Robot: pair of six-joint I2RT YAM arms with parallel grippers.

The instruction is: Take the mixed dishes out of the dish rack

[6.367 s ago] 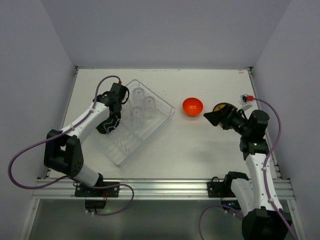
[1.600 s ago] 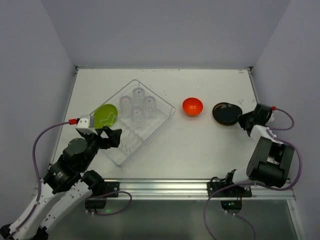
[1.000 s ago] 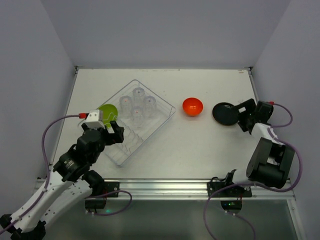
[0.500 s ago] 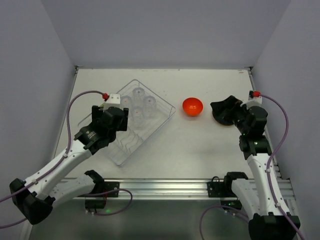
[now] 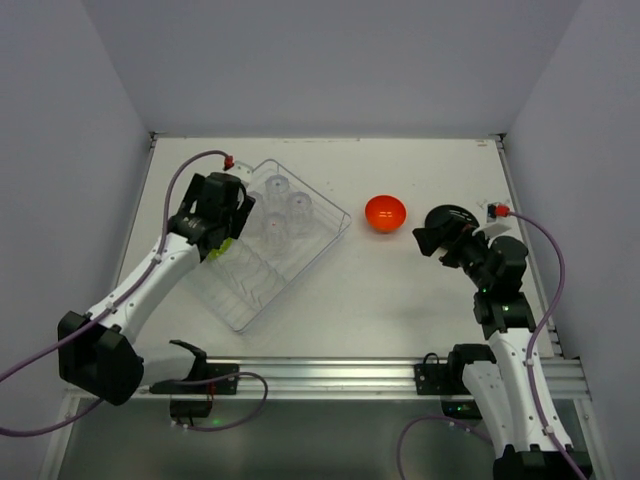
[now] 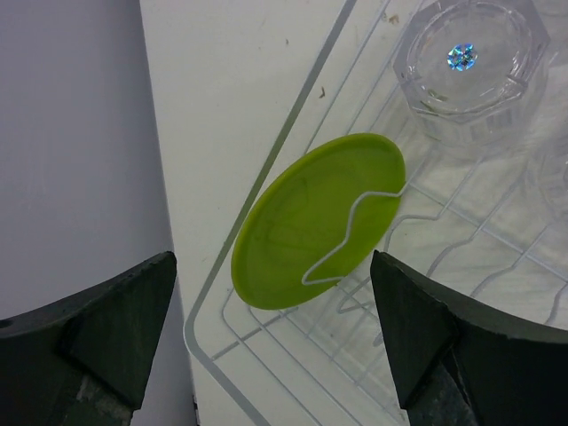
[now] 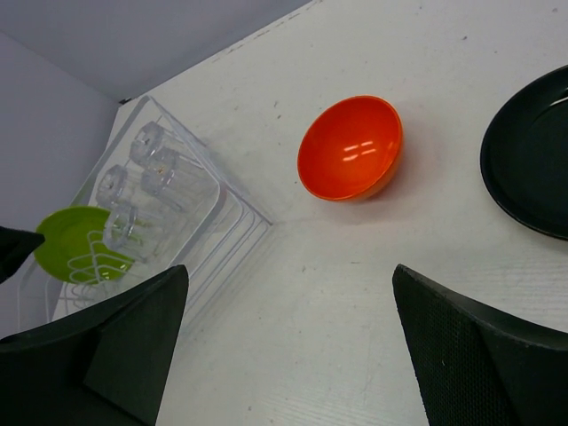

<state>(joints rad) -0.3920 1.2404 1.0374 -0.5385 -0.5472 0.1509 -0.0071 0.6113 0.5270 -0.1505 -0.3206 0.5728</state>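
My right gripper should take hold of the lime-green plate at the plate's edge (image 7: 130, 261) across from my left gripper, once it is lifted out.
The see-through dish rack (image 5: 250, 290) lies at an angle on the left of the table. A lime-green plate (image 6: 302, 226) leans on edge in its wire ridges (image 6: 373, 200). My left gripper (image 5: 218, 222) hangs open right above the plate, touching nothing. Several clear tumblers (image 5: 298, 203) stand upside down at the rack's far end; one tumbler (image 6: 466, 67) shows close by. The orange-red bowl (image 5: 385, 212) sits on the table right of the rack. My right gripper (image 5: 430, 238) is open and empty, near-right of the bowl.
A black plate (image 5: 453, 213) lies on the table right of the bowl, partly under my right gripper; it also shows in the right wrist view (image 7: 532, 164). The left wall runs close to the rack's rim (image 6: 293, 120).
My left arm has swung farther along the rack's left side and now covers the green plate from above. My right gripper still hangs partly over the black plate. The left gripper stays open; the right one has opened.
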